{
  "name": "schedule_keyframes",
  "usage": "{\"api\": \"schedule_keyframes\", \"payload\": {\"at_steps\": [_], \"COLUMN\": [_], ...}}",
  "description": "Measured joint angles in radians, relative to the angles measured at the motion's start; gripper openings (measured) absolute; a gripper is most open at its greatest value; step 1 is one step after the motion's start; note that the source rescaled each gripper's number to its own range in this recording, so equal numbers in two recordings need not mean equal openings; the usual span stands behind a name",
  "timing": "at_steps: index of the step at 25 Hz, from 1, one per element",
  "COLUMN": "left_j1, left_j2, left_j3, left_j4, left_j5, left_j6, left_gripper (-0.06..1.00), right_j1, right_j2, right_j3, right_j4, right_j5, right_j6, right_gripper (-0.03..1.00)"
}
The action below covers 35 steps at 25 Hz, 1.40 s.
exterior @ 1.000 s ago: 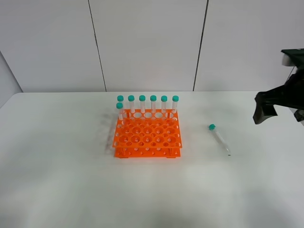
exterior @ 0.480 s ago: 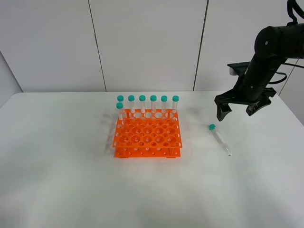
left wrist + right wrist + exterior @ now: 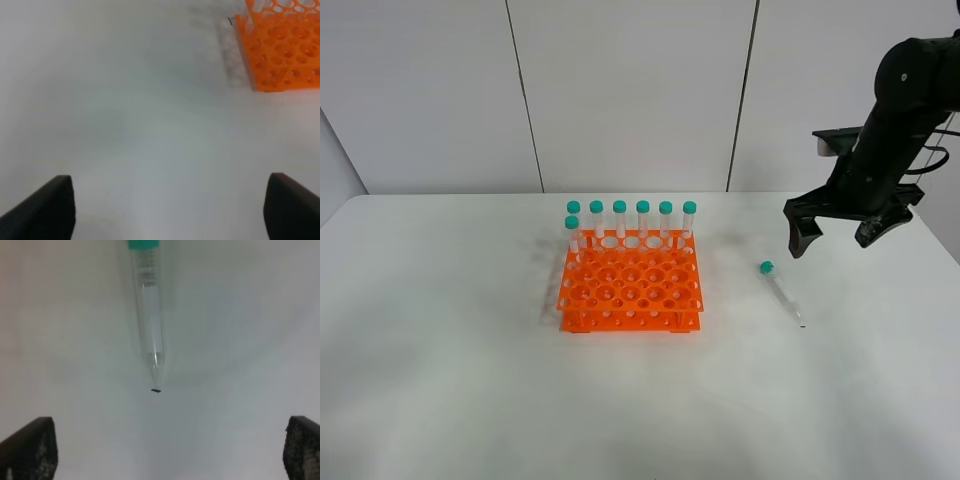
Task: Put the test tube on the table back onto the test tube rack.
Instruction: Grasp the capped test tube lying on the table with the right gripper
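Note:
My right gripper is going to close on the lying test tube's clear body [image 3: 791,306] [image 3: 154,346] near its pointed end, well away from the teal cap.
The test tube [image 3: 781,291], clear with a teal cap, lies flat on the white table [image 3: 470,400] to the right of the orange test tube rack [image 3: 630,287]. The rack holds several upright teal-capped tubes [image 3: 631,222] along its back edge. My right gripper [image 3: 838,236] hangs open and empty above the table, just behind and to the right of the lying tube. The right wrist view shows the tube [image 3: 149,305] ahead, between the open fingertips [image 3: 30,447], with a small dark speck [image 3: 156,390] at its tip. My left gripper [image 3: 167,205] is open and empty over bare table; the rack's corner [image 3: 280,47] shows ahead.
A grey panelled wall [image 3: 630,90] stands behind the table. The table's back edge runs just behind the rack.
My right arm came in from the right edge to above the lying tube, then shifted slightly right. The tube and rack have not moved.

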<state>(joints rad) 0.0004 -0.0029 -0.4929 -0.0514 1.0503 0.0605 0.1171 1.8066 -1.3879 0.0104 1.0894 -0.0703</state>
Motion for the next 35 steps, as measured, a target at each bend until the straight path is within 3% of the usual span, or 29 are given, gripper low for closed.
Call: {"api": "schedule_keyframes", "payload": {"at_steps": [5,11,19,35], "left_j1": [0.0,0.0,0.0,0.0], "left_j2": [0.0,0.0,0.0,0.0], "left_j3": [0.0,0.0,0.0,0.0], "left_j4": [0.0,0.0,0.0,0.0], "left_j5": [0.0,0.0,0.0,0.0], "left_j6": [0.0,0.0,0.0,0.0], "left_gripper": [0.97,0.97,0.97,0.97], "right_j1": [0.0,0.0,0.0,0.027], "right_j2": [-0.062,0.008,0.164,0.299], "right_j3": [0.125,0.143,0.057,0.046], "right_j4": [-0.01,-0.01,0.011,0.013], "right_j5": [-0.098,-0.203,-0.208,-0.249], "right_j6": [0.011,0.012,0.012,0.008], "right_gripper": [1.0,1.0,1.0,1.0]}}
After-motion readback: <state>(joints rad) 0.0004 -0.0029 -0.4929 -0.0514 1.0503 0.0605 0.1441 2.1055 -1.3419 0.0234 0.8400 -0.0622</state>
